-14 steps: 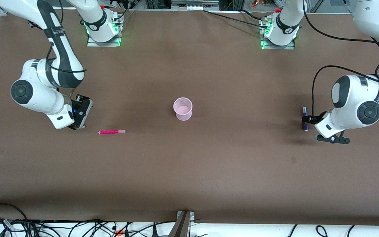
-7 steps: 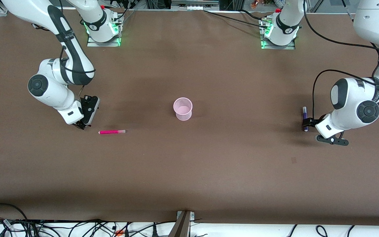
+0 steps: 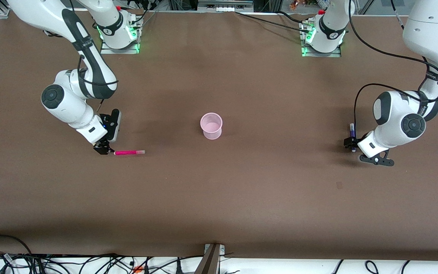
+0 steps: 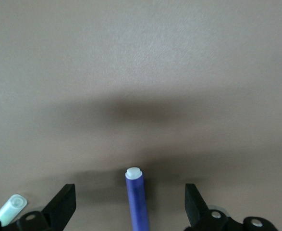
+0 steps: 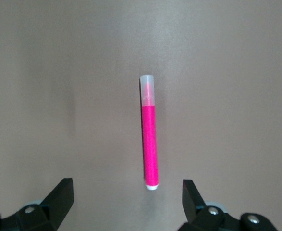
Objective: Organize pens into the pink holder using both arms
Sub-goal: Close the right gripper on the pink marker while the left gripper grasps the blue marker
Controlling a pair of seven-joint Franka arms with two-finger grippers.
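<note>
My right gripper moves along the magenta pink pen next. It will close on the middle of its solid-coloured body (image 3: 125,152) (image 5: 151,148), leaving the clear cap sticking out.
The pink holder (image 3: 211,126) stands upright and empty mid-table. A magenta pink pen (image 3: 129,152) lies on the table toward the right arm's end. My right gripper (image 3: 103,148) is open just off its end; in the right wrist view the pen (image 5: 149,144) runs away from the gap between the fingers (image 5: 61,192). A dark purple-blue pen (image 3: 352,131) lies toward the left arm's end. My left gripper (image 3: 350,144) is open astride it; the pen (image 4: 137,202) lies between the fingers (image 4: 64,199). A light green pen (image 4: 10,210) lies beside it. The yellow pen is out of view.
The brown table (image 3: 242,198) carries nothing else. The arm bases (image 3: 118,32) stand along the edge farthest from the front camera. Cables (image 3: 89,262) hang off the nearest edge.
My right gripper has swung in and come down at the end of the magenta pen. My left arm has shifted slightly toward the table's middle, its gripper staying at the purple-blue pen.
</note>
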